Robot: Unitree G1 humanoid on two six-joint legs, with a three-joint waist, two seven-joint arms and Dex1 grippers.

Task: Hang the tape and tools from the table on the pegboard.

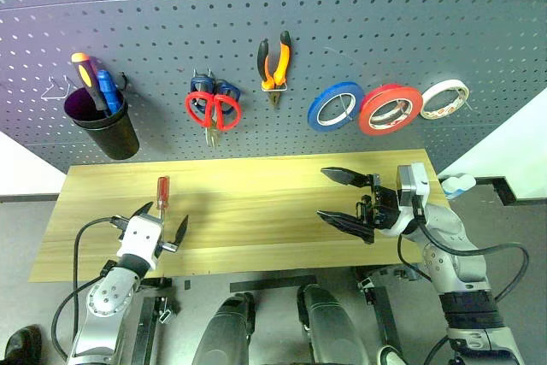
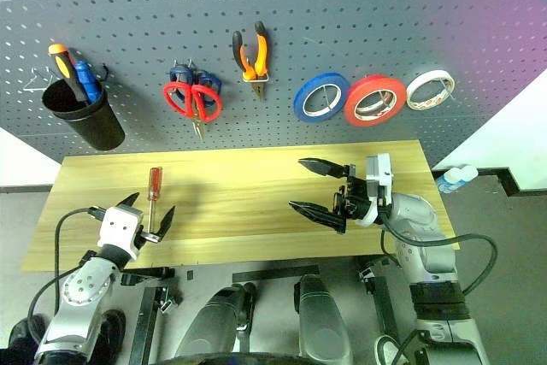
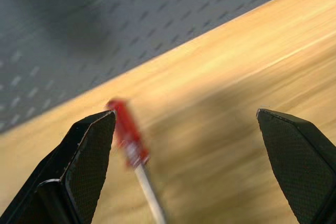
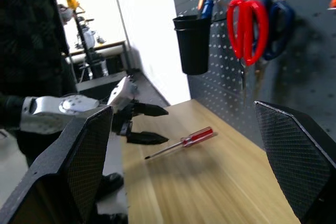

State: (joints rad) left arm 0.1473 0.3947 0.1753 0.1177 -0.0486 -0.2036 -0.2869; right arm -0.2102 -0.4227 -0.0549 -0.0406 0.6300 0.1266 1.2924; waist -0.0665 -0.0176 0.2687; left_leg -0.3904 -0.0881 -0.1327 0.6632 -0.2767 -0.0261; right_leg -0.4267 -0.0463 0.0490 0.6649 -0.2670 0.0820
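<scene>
The robot's left gripper will close on the red-handled screwdriver at its handle's near end (image 1: pixel 162 205) (image 3: pixel 134 151), where the metal rod starts.
A slim red-handled screwdriver (image 1: pixel 161 191) lies on the light wood table (image 1: pixel 256 220) at its left. My left gripper (image 1: pixel 164 218) stands open just in front of it, with its fingers (image 3: pixel 89 156) on either side of the shaft's tip and not gripping it. Over the table's right part my right gripper (image 1: pixel 323 193) hovers open and empty, pointing left. On the dark grey pegboard (image 1: pixel 359 23) hang the red-handled scissors (image 1: pixel 214 110), the orange-and-black pliers (image 1: pixel 274 61) and the big red tape (image 1: pixel 391 109).
A black cup (image 1: pixel 104 121) on the board holds a yellow-black and a blue screwdriver. Blue-handled scissors (image 1: pixel 203 85) hang behind the red ones. A blue roll (image 1: pixel 335 106) and a small pale roll (image 1: pixel 445 98) flank the red tape. A person (image 4: pixel 31 51) stands beyond the table's left end.
</scene>
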